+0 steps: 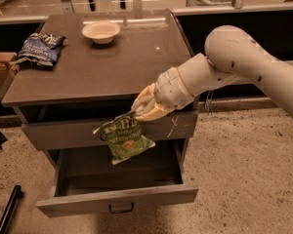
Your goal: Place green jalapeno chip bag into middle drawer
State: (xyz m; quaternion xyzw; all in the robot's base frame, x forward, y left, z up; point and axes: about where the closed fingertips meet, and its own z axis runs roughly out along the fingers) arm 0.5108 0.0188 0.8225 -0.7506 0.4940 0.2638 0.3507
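Observation:
Next, my gripper lets go of the green jalapeno chip bag on the bottom of the open middle drawer, straight (130,172) behind that drawer's bar handle.
The green jalapeno chip bag (124,139) hangs from my gripper (142,110), which is shut on the bag's top edge. The bag dangles in front of the upper drawer front and above the open middle drawer (118,199). That drawer is pulled out, with a plain grey front and a small dark bar handle; its inside looks empty. My white arm reaches in from the right, over the front right corner of the cabinet top.
The cabinet top (102,65) holds a pale bowl (101,31) at the back and a dark blue snack bag (40,48) at the left edge. The upper drawer front (58,133) bears a pale scratch mark. A cardboard box (0,67) sits at far left. Speckled floor surrounds.

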